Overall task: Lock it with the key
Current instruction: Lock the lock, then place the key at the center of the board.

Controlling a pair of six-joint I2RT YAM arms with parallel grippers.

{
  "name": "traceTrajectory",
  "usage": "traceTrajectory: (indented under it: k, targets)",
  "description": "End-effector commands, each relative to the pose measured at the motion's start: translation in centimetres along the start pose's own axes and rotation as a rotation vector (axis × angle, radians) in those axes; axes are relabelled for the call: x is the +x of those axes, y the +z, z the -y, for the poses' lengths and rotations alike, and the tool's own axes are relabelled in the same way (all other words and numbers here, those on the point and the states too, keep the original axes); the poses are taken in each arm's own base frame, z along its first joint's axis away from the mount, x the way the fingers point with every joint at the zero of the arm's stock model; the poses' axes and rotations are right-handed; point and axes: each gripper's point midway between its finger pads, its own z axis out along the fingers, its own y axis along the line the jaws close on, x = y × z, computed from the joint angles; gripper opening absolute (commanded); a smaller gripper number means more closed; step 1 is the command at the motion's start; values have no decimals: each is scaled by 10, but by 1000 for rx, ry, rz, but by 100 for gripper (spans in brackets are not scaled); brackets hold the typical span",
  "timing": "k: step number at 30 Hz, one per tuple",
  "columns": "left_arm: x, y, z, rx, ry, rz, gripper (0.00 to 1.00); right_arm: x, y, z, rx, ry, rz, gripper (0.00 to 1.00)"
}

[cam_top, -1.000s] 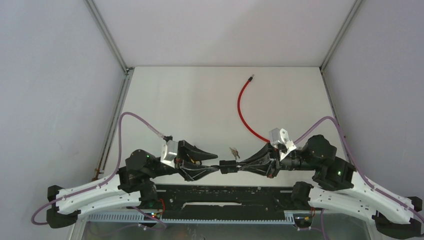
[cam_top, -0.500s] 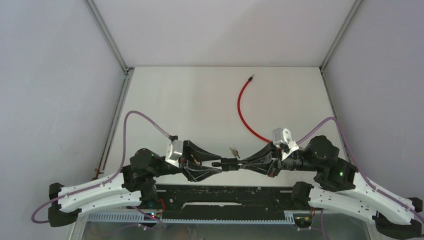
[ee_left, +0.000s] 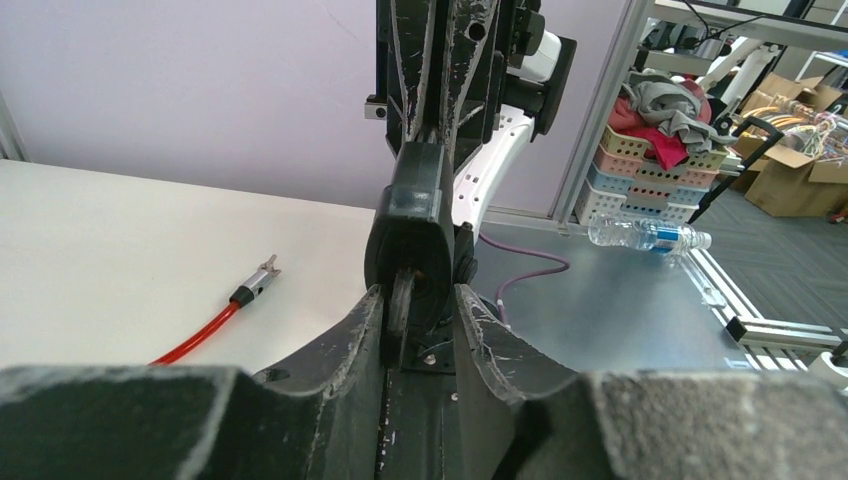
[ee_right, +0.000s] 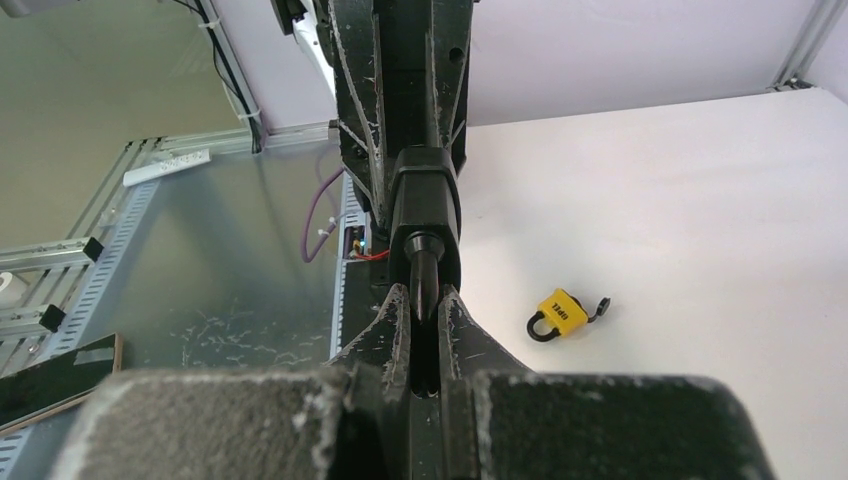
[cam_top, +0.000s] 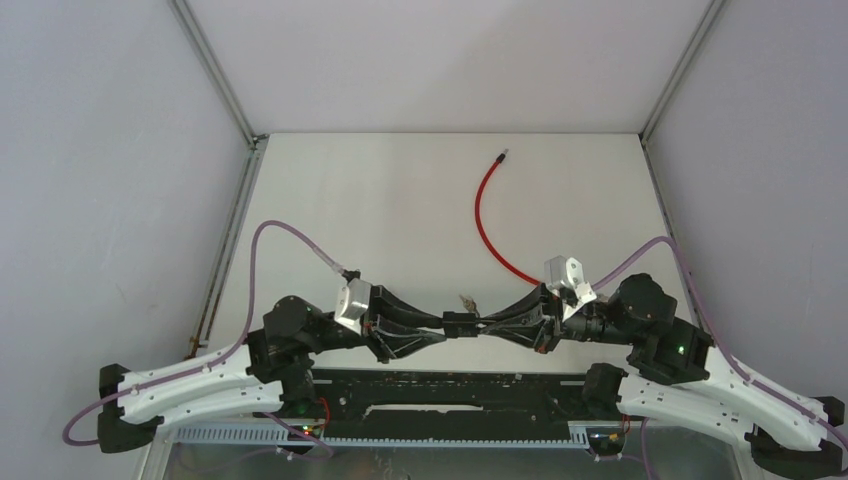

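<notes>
Next, I will toss the black padlock from my right gripper onto the white table, where it will land farther from my base than the yellow padlock (cam_top: pixel 363 258) (ee_right: pixel 730 255).
A black lock body (cam_top: pixel 459 325) hangs above the table between my two grippers, apart from a red cable (cam_top: pixel 480 215) lying on the table behind. My right gripper (cam_top: pixel 484 326) is shut on the black padlock's shackle. A flat black key head (ee_left: pixel 401 300) sticks out of the lock body (ee_left: pixel 414 225) toward my left gripper (cam_top: pixel 440 325). The left gripper (ee_left: pixel 418 292) stands narrowly open round the key. One finger (ee_left: pixel 368 320) lies against the key head. A gap shows on the other side.
A small yellow padlock (ee_right: pixel 560 312) lies on the white table (cam_top: pixel 380 210) to the left of the held lock, beneath my left gripper, which hides it from above. The cable's free metal tip (ee_left: pixel 264 272) rests at the back. Frame rails line the table's sides.
My left gripper has moved right onto the lock body and its jaws have narrowed round the key head. The right gripper has kept its hold and barely moved.
</notes>
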Motion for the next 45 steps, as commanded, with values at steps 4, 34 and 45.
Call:
traceTrajectory:
  k: [4,34,45]
  targets:
    - [-21,0,6,17,24,68,33,-45,-5,-7,-16,-57,158,0]
    - [7,-57,-41,-322,-47,42,0,-16,-17,27,181,-22,56,0]
    - [103,-81,-137,-924,-205,-320,0,65,20,101,524,193,-206,0]
